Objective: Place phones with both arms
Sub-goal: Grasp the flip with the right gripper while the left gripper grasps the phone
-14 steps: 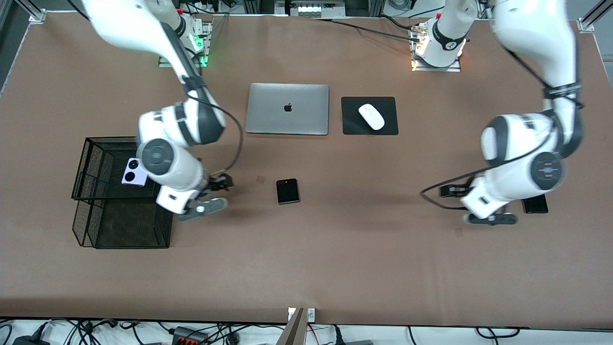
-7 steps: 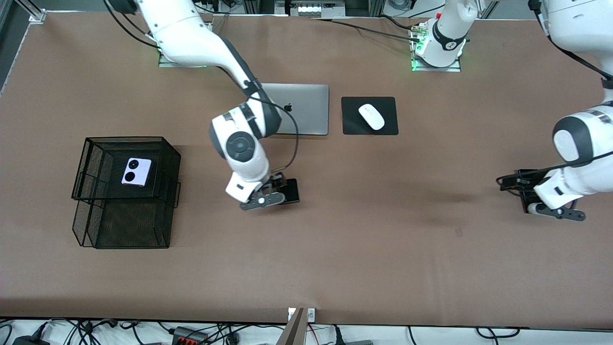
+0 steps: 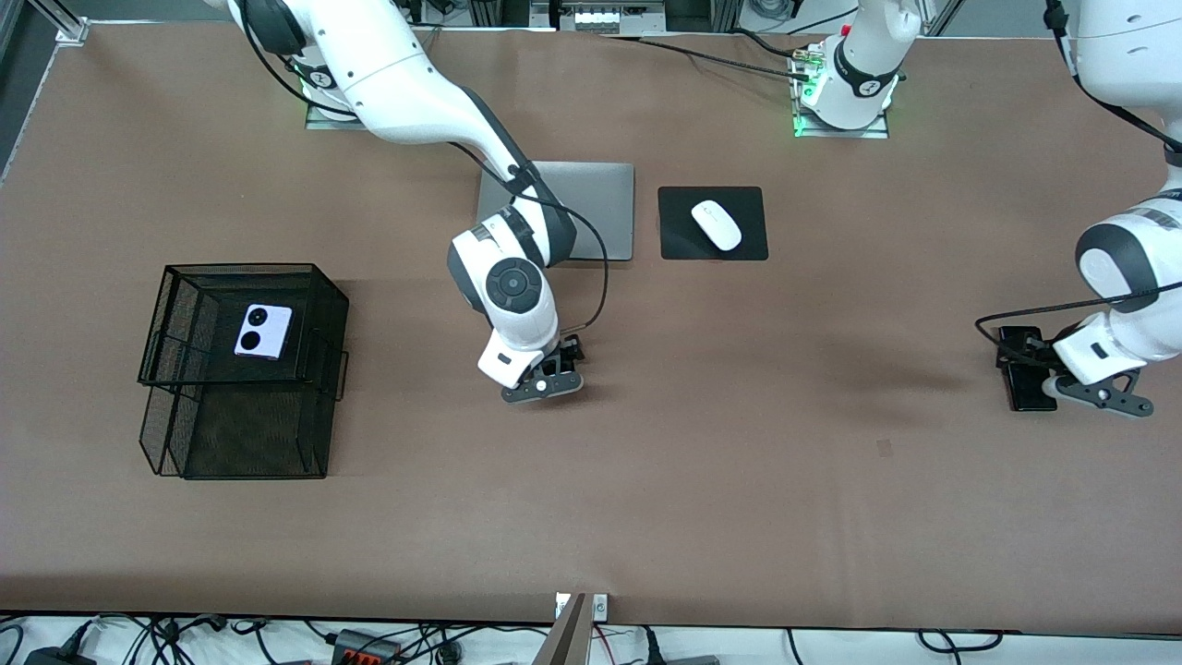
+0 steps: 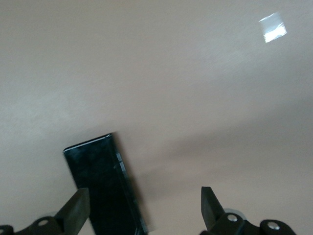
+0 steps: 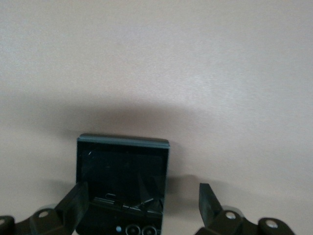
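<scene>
The left gripper will close on the black slab phone, across the middle of its long sides (image 3: pixel 1026 366) (image 4: pixel 108 200).
My right gripper (image 3: pixel 549 374) is open, low over the small black flip phone (image 5: pixel 122 171) in the middle of the table. In the right wrist view the phone lies between the open fingers (image 5: pixel 143 201), close to one finger. My left gripper (image 3: pixel 1062 383) is open, low over the black slab phone (image 3: pixel 1025 397) at the left arm's end of the table. In the left wrist view the slab phone (image 4: pixel 100 181) lies by one finger of the open gripper (image 4: pixel 144 208). The pale-lilac flip phone (image 3: pixel 263 331) lies in the black mesh basket (image 3: pixel 185 434).
A silver laptop (image 3: pixel 600 217) and a white mouse (image 3: pixel 716 224) on a black pad (image 3: pixel 679 240) lie farther from the front camera than the flip phone. The mesh basket stands at the right arm's end of the table.
My right gripper moved from beside the basket to over the black flip phone. My left gripper moved toward the left arm's end of the table and settled over the slab phone.
</scene>
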